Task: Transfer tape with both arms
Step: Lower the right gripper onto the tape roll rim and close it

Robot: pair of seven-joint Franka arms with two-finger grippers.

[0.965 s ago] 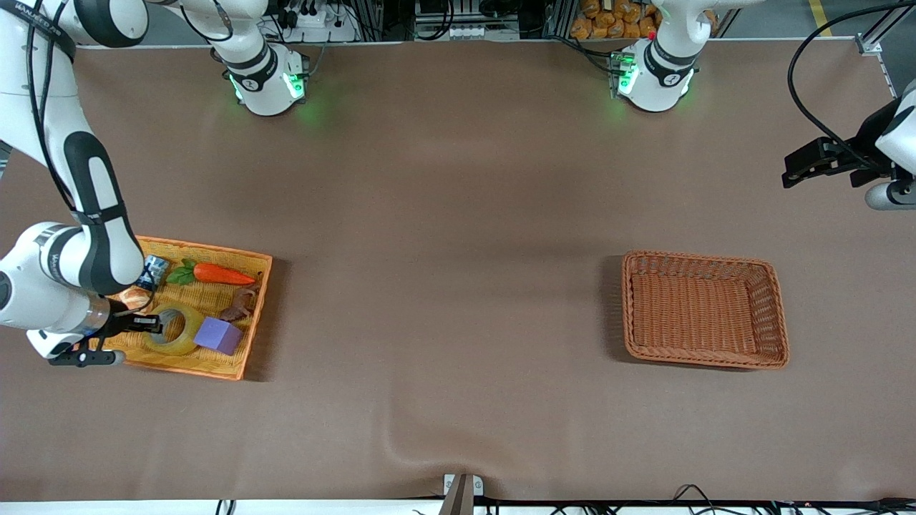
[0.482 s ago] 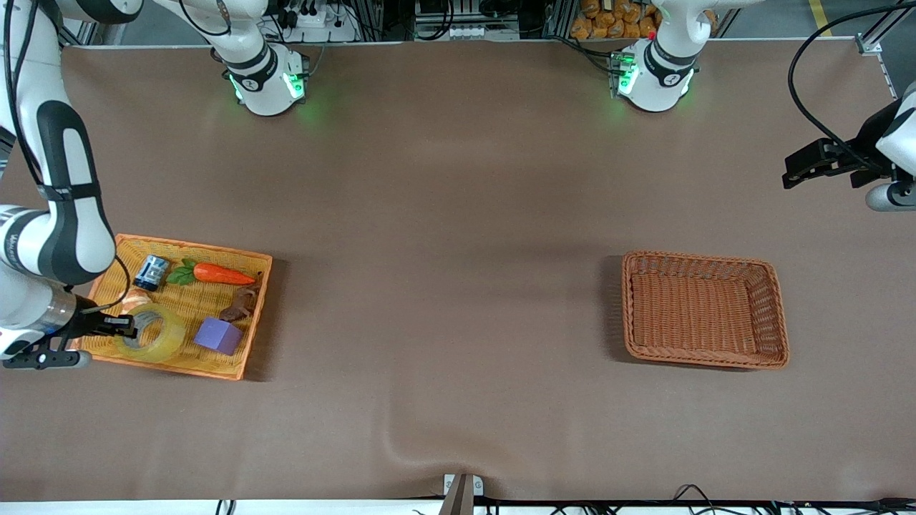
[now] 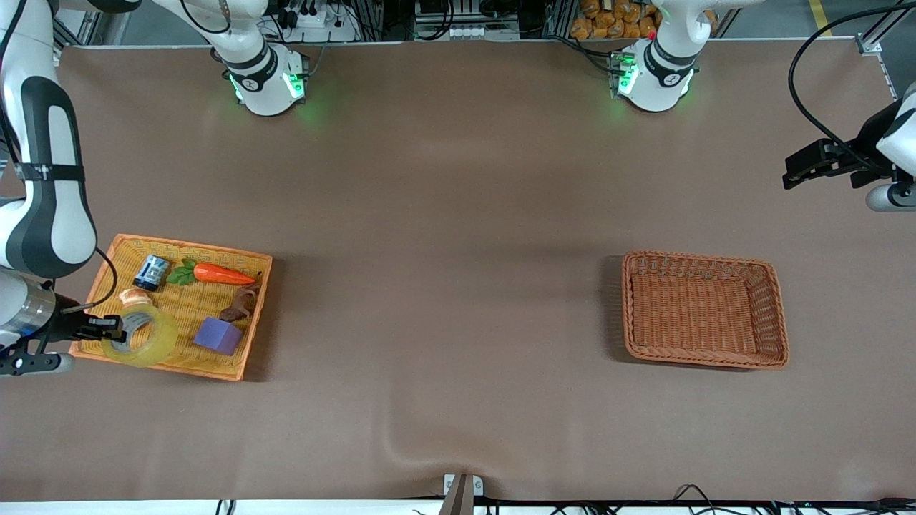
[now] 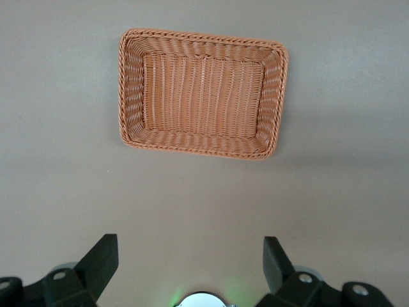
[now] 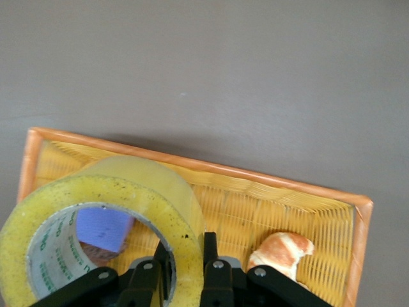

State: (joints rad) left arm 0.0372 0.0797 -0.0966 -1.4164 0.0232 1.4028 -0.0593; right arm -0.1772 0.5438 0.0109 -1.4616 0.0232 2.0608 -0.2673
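Note:
I need to let go of the tape with my right gripper on the bare table (image 3: 465, 283) between the orange tray and the brown wicker basket. The tape now hangs above the orange tray's corner.
The tape (image 3: 140, 335), a wide yellowish ring with a grey core, hangs in my right gripper (image 3: 109, 329) above the orange tray (image 3: 236, 357), over the tray's corner at the right arm's end of the table. In the right wrist view the gripper (image 5: 187, 265) is shut on the tape's wall (image 5: 137, 192), one finger inside the ring and one outside. My left gripper (image 3: 801, 169) is open and empty, waiting in the air at the left arm's end of the table; its wrist view shows its fingers (image 4: 102, 259) spread wide.
The tray holds a purple cube (image 3: 218, 335), a carrot (image 3: 218, 274), a small blue can (image 3: 152, 272), a brown piece (image 3: 240, 306) and a croissant (image 5: 281, 251). An empty brown wicker basket (image 3: 780, 322) stands toward the left arm's end, also in the left wrist view (image 4: 275, 96).
My right gripper has lifted the tape off the tray floor and carried it toward the tray's corner at the right arm's end. The left arm has not moved.

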